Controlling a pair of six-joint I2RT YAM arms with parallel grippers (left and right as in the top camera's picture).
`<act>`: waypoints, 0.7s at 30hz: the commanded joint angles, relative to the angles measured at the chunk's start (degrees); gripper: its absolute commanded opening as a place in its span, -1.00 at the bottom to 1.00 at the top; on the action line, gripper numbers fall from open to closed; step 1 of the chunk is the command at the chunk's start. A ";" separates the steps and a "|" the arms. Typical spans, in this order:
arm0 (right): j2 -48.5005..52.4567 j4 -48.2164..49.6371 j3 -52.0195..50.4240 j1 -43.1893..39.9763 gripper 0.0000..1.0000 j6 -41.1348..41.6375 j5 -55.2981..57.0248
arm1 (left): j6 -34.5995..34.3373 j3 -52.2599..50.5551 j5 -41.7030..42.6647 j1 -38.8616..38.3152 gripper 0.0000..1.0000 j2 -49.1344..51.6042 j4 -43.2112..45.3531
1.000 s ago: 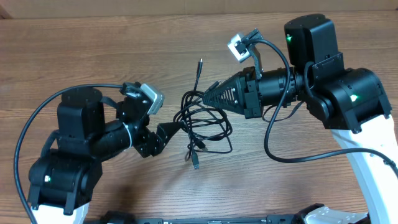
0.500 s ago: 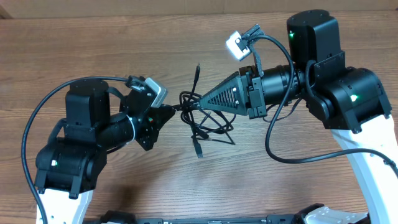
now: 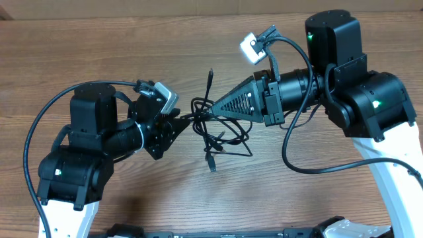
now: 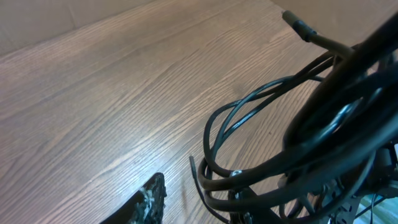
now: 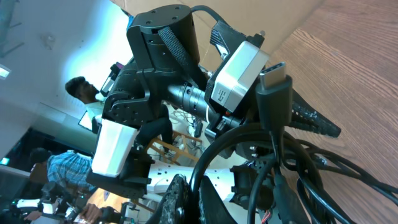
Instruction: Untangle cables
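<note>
My left gripper's open fingers have several cable loops bunched at them, so it should take only the cable [image 3: 208,85] behind the far plug and lift it.
A tangle of thin black cables [image 3: 225,132] lies mid-table between the two arms. One plug end [image 3: 211,71] points toward the far edge and another plug [image 3: 211,162] lies near the front. My right gripper [image 3: 213,106] is shut on a cable loop [image 5: 249,134] at the tangle's upper left; the strand runs between its fingers [image 5: 177,196]. A connector plug [image 5: 273,78] stands just ahead of it. My left gripper [image 3: 180,123] sits at the tangle's left edge with jaws apart. One finger [image 4: 149,202] shows, and cable loops [image 4: 280,124] cross the other side.
The wooden table [image 3: 99,53] extends on all sides of the tangle. Thick black arm wires [image 3: 291,155] loop beside the right arm and another [image 3: 30,142] arcs round the left arm. The left arm [image 5: 161,62] fills the right wrist view.
The right gripper rose a little with its cable. The left arm dipped slightly at the tangle's edge and partly closed its jaws.
</note>
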 commanded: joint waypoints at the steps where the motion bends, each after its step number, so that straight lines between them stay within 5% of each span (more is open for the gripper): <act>1: -1.33 0.98 1.86 -0.11 -0.92 0.22 -1.49 | 0.46 0.85 2.01 -0.17 -0.33 0.22 1.18; 8: -1.33 4.09 1.86 -0.11 -0.92 3.06 -1.53 | 0.39 0.85 5.75 -0.17 -0.40 0.22 6.23; 12: -1.33 5.95 1.86 -0.11 -0.92 4.81 -1.55 | 0.24 0.85 6.86 -0.17 -0.92 0.22 8.09; 21: -1.33 4.26 1.86 -2.56 -0.92 4.68 6.14 | -0.33 0.85 6.69 -0.15 -0.92 0.15 7.54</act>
